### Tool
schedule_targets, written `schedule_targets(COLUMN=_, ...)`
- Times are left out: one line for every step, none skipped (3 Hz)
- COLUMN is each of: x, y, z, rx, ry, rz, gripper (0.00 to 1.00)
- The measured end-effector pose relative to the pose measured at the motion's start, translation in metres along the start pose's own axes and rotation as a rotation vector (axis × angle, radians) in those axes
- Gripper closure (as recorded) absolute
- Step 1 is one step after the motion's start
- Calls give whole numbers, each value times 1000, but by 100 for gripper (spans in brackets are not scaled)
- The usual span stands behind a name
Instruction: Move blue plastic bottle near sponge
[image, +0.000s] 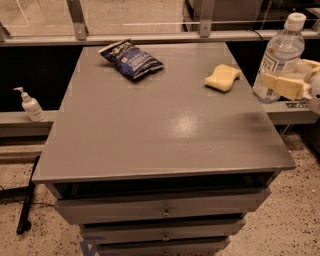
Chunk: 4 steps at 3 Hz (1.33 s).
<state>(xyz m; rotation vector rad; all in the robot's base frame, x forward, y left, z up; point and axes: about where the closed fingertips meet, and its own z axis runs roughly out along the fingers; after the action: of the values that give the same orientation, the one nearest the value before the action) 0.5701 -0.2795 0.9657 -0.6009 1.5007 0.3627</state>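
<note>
The robot's gripper should release the plastic bottle on the table (241, 95) between the sponge and the table's side edge. The bottle is now held just past the table.
The plastic bottle (280, 56), clear with a white cap and a white-and-blue label, is upright at the right edge of the view, held just past the right side of the grey table (160, 135). My gripper (289, 80) is shut on the bottle's lower half, with one cream fingertip (283, 86) across its front. The pale yellow sponge (222, 77) lies on the table's back right part, a short way left of the bottle.
A dark blue snack bag (131, 59) lies at the table's back left. A white pump dispenser (30, 105) stands on a ledge left of the table. A metal rail (150, 36) runs behind. Drawers (165, 212) sit below the tabletop.
</note>
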Motion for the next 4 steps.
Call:
schedule_targets(x=37, y=-31, z=27, rx=-7, ry=53, rz=51, gripper=100)
schedule_targets(x=56, y=-40, z=47, rx=-22, ry=69, rz=77, gripper=100)
schedule_targets(x=70, y=-43, z=71, rx=-42, ry=59, rz=98, gripper=100)
schedule_targets(x=76, y=-45, z=91, rx=-60, ry=35, rz=108, gripper=100)
